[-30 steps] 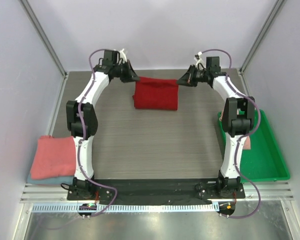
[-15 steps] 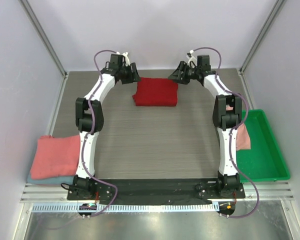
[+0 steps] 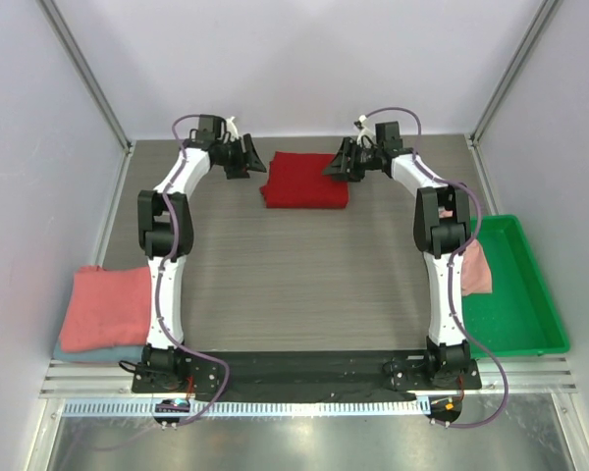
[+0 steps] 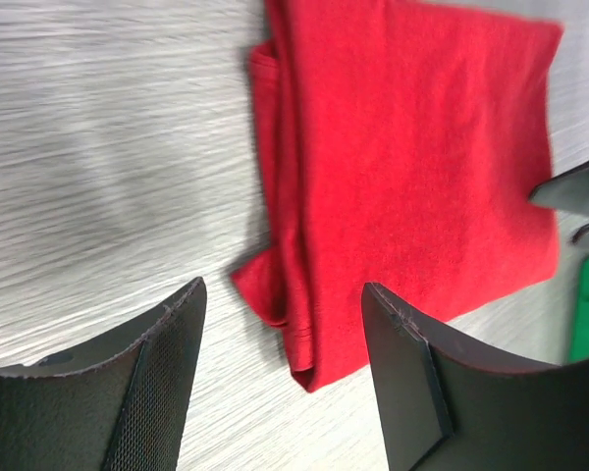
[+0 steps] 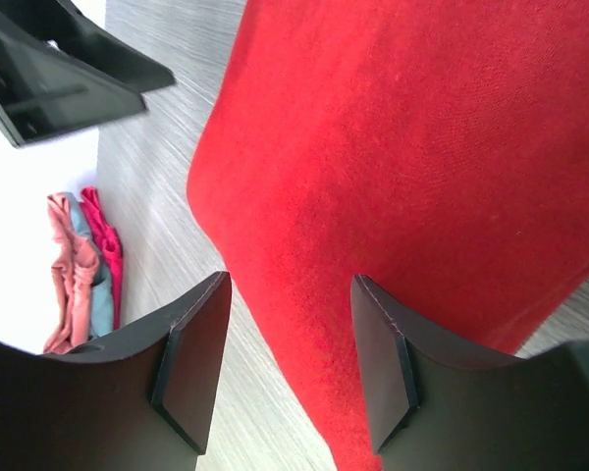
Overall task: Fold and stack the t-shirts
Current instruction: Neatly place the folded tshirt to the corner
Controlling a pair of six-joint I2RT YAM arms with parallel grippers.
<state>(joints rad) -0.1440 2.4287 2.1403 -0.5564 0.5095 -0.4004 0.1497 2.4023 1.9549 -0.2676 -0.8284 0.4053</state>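
Note:
The deep red t-shirt's near corner [image 3: 267, 199] [image 4: 306, 355], beside the small flap that sticks out of its folded edge, will be gripped by my left gripper.
A deep red t-shirt [image 3: 306, 181] lies folded flat at the back middle of the table. My left gripper [image 3: 252, 163] hovers open just off its left edge, and in the left wrist view the shirt's folded corner [image 4: 304, 343] shows between the open fingers [image 4: 167, 343] with nothing gripped. My right gripper [image 3: 331, 168] is open over the shirt's right edge. In the right wrist view the red cloth [image 5: 422, 147] lies below the spread jaws. A salmon-pink t-shirt [image 3: 103, 307] rests on a pale blue-grey one [image 3: 98, 353] at the near left.
A bright green tray [image 3: 520, 314] sits at the near right, with a pink shirt [image 3: 476, 267] draped at its left rim behind the right arm. White walls close in the table at the back and on both sides.
Both grippers have opened and let go of the red t-shirt's far corners. The right one has moved left over the shirt's edge; the left one has backed off slightly.

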